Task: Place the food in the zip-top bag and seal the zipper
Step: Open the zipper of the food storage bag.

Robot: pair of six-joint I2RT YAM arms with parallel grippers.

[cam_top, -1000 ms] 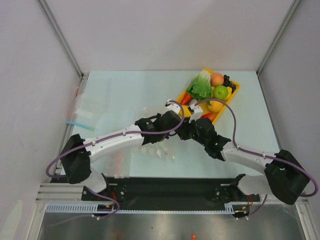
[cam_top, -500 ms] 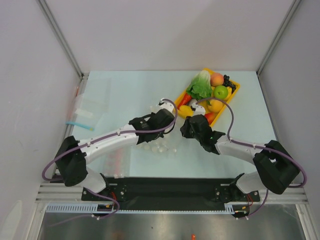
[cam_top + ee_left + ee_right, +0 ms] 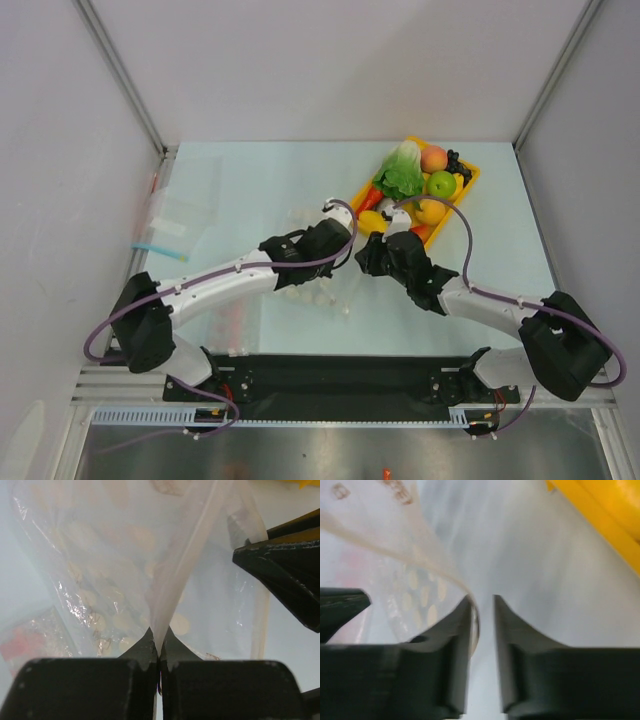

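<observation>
The bag has a narrow opening and its strip rests loose in my right gripper, so I should use that gripper to pinch the bag's strip (image 3: 261,611) and widen the opening before fetching lettuce.
The clear zip-top bag (image 3: 322,296) with whitish dots lies mid-table under my left arm. My left gripper (image 3: 345,238) is shut on the bag's pale zipper strip (image 3: 186,560), which rises from its jaws (image 3: 159,636). My right gripper (image 3: 366,256) is just right of it, jaws a little apart (image 3: 482,602), with the strip (image 3: 385,549) curling against the inner side of its left finger. The food sits in the yellow tray (image 3: 471,181): lettuce (image 3: 402,170), peach (image 3: 434,158), green apple (image 3: 441,184), yellow fruit (image 3: 431,211).
A flat clear bag with a blue strip (image 3: 168,228) lies at the left edge. A bag with red bits (image 3: 236,320) lies near the front left. The tray's corner (image 3: 600,515) is close to my right gripper. Frame posts stand at the back corners.
The left gripper shifted a little left, the right one hardly moved, and both stay close together. The left gripper still pinches the strip. The right arm's elbow swung.
</observation>
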